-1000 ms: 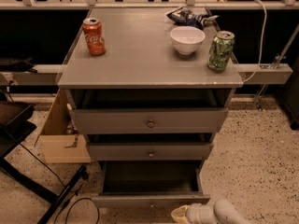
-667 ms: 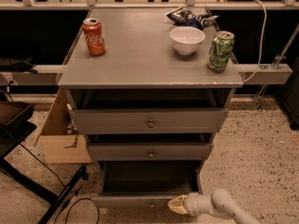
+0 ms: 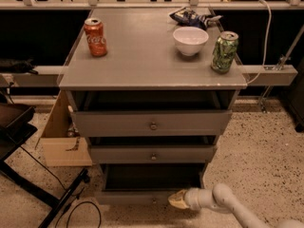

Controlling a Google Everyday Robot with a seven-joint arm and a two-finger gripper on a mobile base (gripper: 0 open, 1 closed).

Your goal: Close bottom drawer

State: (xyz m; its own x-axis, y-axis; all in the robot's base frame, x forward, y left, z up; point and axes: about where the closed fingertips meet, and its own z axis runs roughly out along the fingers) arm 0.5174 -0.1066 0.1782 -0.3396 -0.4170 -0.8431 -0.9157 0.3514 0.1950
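Note:
I need to let go of the bottom drawer, which is pulled out now, once it is pushed in toward the cabinet, just below the middle drawer [image 3: 152,184].
The bottom drawer [image 3: 142,197] is the lowest of three grey drawers in a grey cabinet [image 3: 152,75]. It is pulled out, with its dark tray showing behind the slim front panel. Its small round knob [image 3: 154,201] sits at the panel's centre. My gripper [image 3: 175,200] comes in from the lower right on a white arm and lies against the right part of the drawer's front panel, just right of the knob. The middle drawer [image 3: 153,154] and top drawer [image 3: 152,123] above it stick out less.
On the cabinet top stand a red soda can [image 3: 95,37], a white bowl [image 3: 190,40], a green can [image 3: 224,52] and a chip bag [image 3: 192,16]. A cardboard box [image 3: 61,136] stands left of the cabinet. Cables and a dark stand [image 3: 52,198] lie on the floor at lower left.
My gripper has moved in toward the cabinet and slightly up, at the bottom drawer's front. The drawer's front has moved in a little.

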